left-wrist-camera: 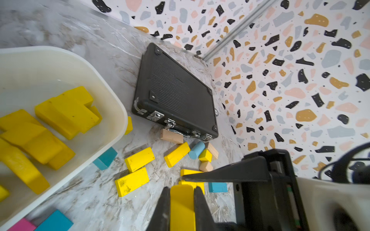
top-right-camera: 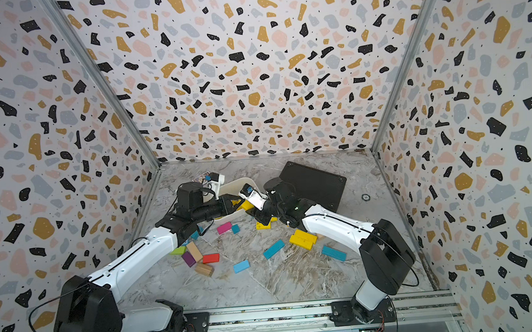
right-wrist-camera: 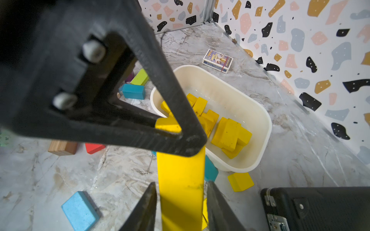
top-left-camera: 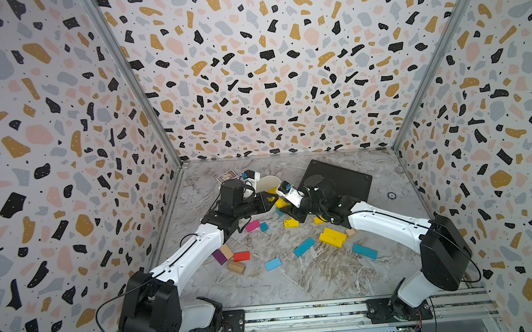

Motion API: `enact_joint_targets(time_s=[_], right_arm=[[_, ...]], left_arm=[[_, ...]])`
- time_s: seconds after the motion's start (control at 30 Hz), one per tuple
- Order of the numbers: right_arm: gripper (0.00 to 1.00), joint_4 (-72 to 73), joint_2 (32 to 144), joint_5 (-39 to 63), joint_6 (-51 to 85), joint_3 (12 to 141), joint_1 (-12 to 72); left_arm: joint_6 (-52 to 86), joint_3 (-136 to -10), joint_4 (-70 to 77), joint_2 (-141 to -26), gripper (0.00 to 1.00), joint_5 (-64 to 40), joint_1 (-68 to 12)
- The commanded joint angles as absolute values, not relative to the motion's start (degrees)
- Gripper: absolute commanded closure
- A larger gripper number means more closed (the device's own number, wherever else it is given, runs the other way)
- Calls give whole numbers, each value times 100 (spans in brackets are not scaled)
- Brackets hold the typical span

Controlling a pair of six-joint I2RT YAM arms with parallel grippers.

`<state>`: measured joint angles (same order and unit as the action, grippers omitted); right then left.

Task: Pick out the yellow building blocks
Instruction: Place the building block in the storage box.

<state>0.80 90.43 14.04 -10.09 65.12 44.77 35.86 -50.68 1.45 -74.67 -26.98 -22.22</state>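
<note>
My left gripper should release the yellow bar, which hangs above the table now, among the yellow blocks in the white tub (top-left-camera: 268,199) (left-wrist-camera: 66,137), toward the black case.
A long yellow bar (right-wrist-camera: 180,174) hangs above the table between both arms, beside the white tub (top-left-camera: 267,182). My left gripper (left-wrist-camera: 181,189) is shut on one end of the bar (left-wrist-camera: 182,208). My right gripper (right-wrist-camera: 181,185) stands open around the other end, with a thin gap on each side. In a top view the grippers meet tip to tip, left (top-left-camera: 272,201) and right (top-left-camera: 288,208). Several yellow blocks (left-wrist-camera: 68,114) lie in the tub (right-wrist-camera: 260,128). More yellow blocks rest on the table (top-left-camera: 332,237), (top-left-camera: 291,223), (left-wrist-camera: 132,181), (left-wrist-camera: 177,154).
A black case (top-left-camera: 339,181) lies at the back right, and a card box (right-wrist-camera: 217,60) lies behind the tub. Teal (top-left-camera: 304,246), blue (top-left-camera: 273,264), red (top-left-camera: 241,256), pink (top-left-camera: 252,226), purple (top-left-camera: 219,256) and tan wooden (top-left-camera: 236,267) blocks are scattered across the table's middle.
</note>
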Motion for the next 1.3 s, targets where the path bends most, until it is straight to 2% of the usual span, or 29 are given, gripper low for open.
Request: enact_joint_targets(time_s=[0.0,0.07,0.17,0.5,0.67,0.93,1.0,1.27], right_arm=[[42,390,8466,1165,-832,6199,4496],[33,502,8250,984,-725,5899,4483],[31,464,7972,536,-538,5582,4469],[36,113,7548,-628,291,5085,4456],[37,0,7355,-796,343,4961,4456],[38,-43,7146,-936,395,4751,4456],[38,-85,7139,-930,396,4742,4456],[38,-193,7119,-979,387,4736,4456]], left_arm=[[3582,-5422,-445,-7358,100,-1684,-2195],[3662,-5619,-988,-7453,100,-1291,-2069],[3988,-5886,-1534,-7702,100,-1349,-1711],[4180,-7511,-2495,-9279,100,-1199,-1399],[4277,-8201,-2710,-10151,100,-1322,-1405],[4323,-8616,-2628,-10879,100,-1386,-1444],[4303,-8665,-2628,-10997,95,-1423,-1489],[4247,-8688,-2694,-11198,63,-1295,-1576]])
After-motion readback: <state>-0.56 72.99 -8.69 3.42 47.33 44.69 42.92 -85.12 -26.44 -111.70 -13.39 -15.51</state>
